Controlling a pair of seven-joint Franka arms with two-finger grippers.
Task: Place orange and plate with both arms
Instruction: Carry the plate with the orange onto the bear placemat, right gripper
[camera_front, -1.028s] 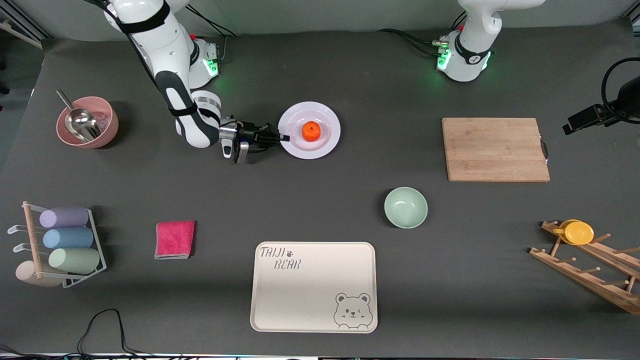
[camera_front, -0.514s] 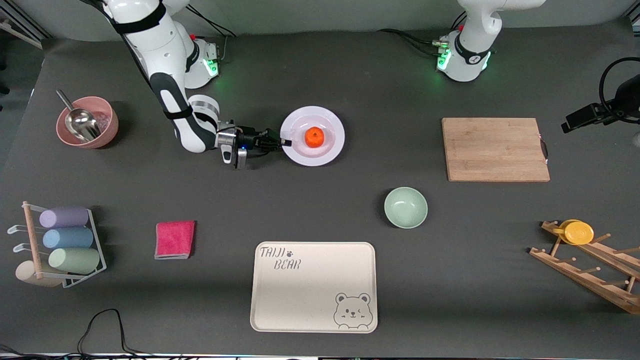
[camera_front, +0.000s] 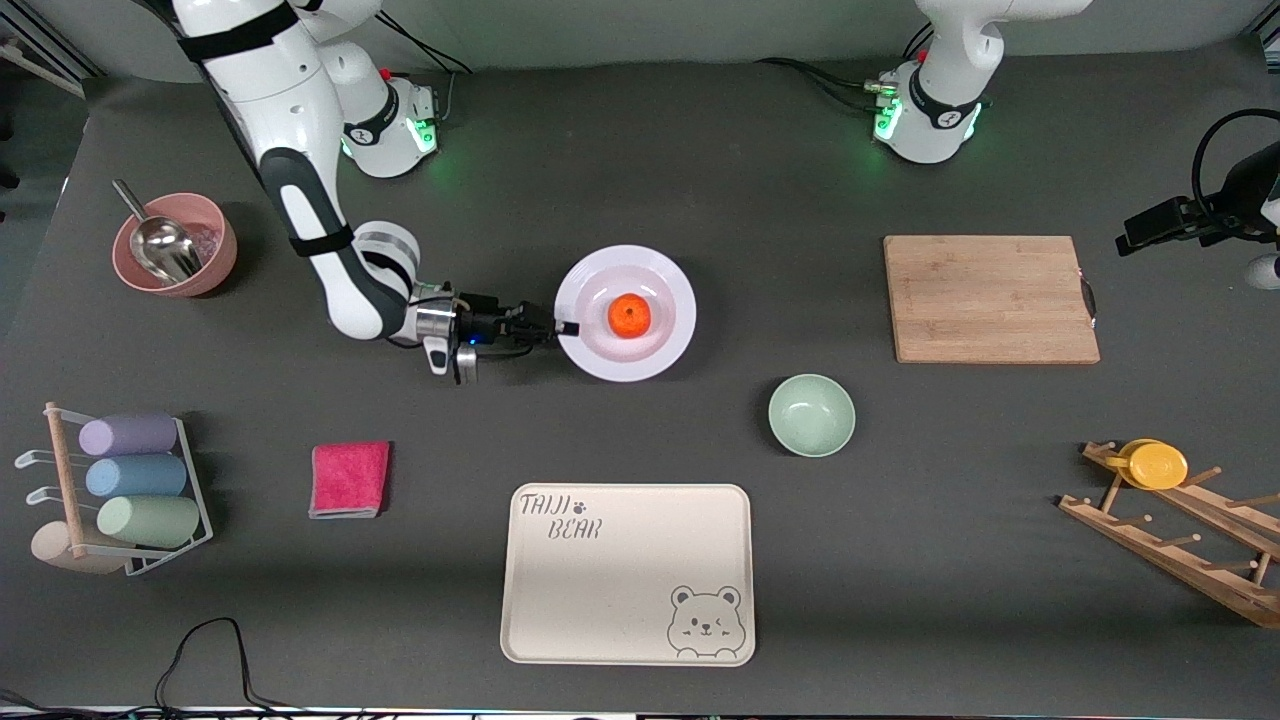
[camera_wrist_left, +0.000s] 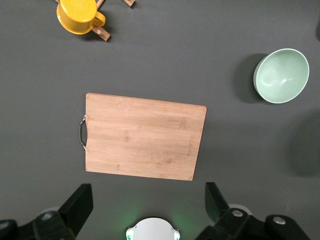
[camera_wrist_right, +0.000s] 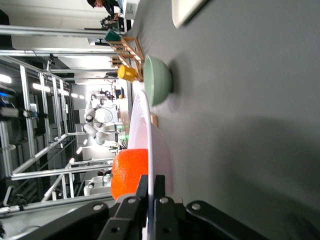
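Observation:
The robot's right gripper will release the white plate, with the orange on it, on the middle of the beige bear tray (camera_front: 619, 565).
The white plate (camera_front: 652, 350) carries the orange (camera_front: 629, 315) in its middle and is held up over the middle of the table. My right gripper (camera_front: 567, 328) is shut on the plate's rim at the side toward the right arm's end. In the right wrist view the fingers (camera_wrist_right: 143, 189) clamp the thin rim of the plate (camera_wrist_right: 148, 122), with the orange (camera_wrist_right: 129, 172) just past them. My left gripper (camera_wrist_left: 149, 202) is open and empty, high over the table between its own base and the cutting board (camera_wrist_left: 143, 136).
A pale green bowl (camera_front: 811, 414) and a beige bear tray (camera_front: 627, 574) lie nearer the camera than the plate. A cutting board (camera_front: 991, 298), a wooden rack with a yellow cup (camera_front: 1156, 465), a pink cloth (camera_front: 349, 478), a pink bowl with scoop (camera_front: 173, 243) and a cup rack (camera_front: 120, 490) stand around.
My right gripper has carried the plate with the orange toward the front camera and a little toward the green bowl. The left arm has moved a little further into the front view.

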